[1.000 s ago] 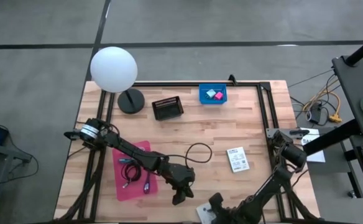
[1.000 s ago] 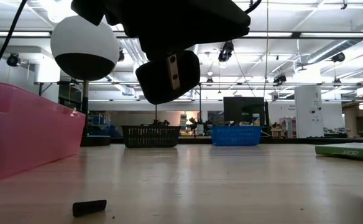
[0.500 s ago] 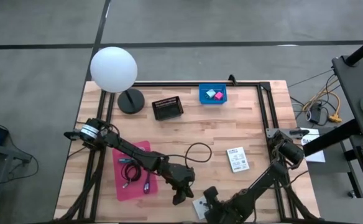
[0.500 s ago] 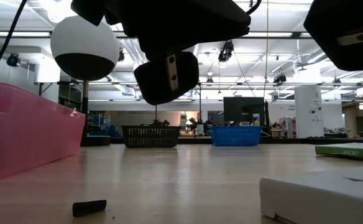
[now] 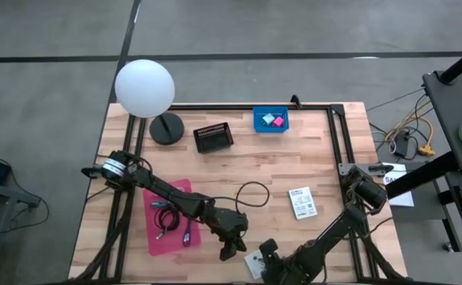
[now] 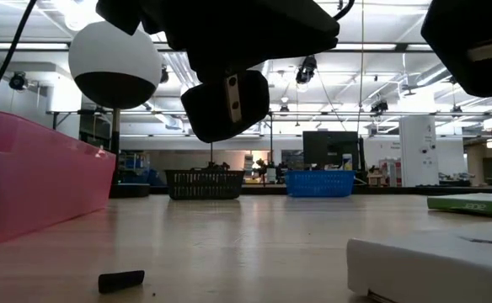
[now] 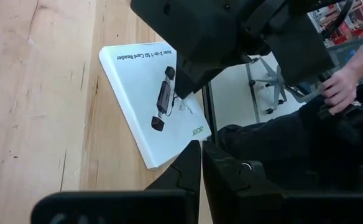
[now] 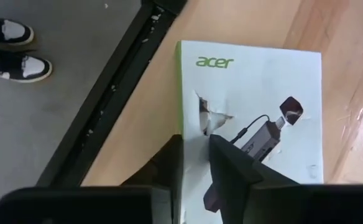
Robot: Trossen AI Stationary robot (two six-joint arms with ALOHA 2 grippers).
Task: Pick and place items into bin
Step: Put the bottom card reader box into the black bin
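The right gripper's fingers are short of the torn hole in the packet, so the robot should open them, move to the hole and pinch the packet's green edge (image 8: 180,104) there.
A white "acer" packet (image 8: 256,81) lies at the table's near edge (image 5: 254,262), with my right gripper (image 8: 196,146) shut on it. In the low view the packet (image 6: 435,265) fills the lower right. My left gripper (image 5: 228,252) hangs shut just left of it, above the wood, holding nothing. A second white packet (image 5: 302,203) lies mid-table, and a black cable loop (image 5: 251,194) hangs from my left arm. Pink and teal cubes sit in the blue bin (image 5: 256,120) at the far edge. Cables rest in the pink tray (image 5: 161,236). My right gripper comes down on the packet's printed face (image 8: 195,127) beside its green-edged long side, slanting from the near right. A narrow strip of the face shows between the two fingers, next to a torn crease (image 7: 185,103). The packet still lies flat on the table.
A black basket (image 5: 213,138) and a white ball lamp (image 5: 145,87) stand at the far left. A small black piece (image 6: 121,280) lies on the wood near the front. A person's shoes (image 8: 13,50) and hand (image 7: 340,87) show beyond the near edge.
My right gripper has gone a little toward the table's left and far edges. The white packet has moved with it along the near edge and has come into the low view from the right.
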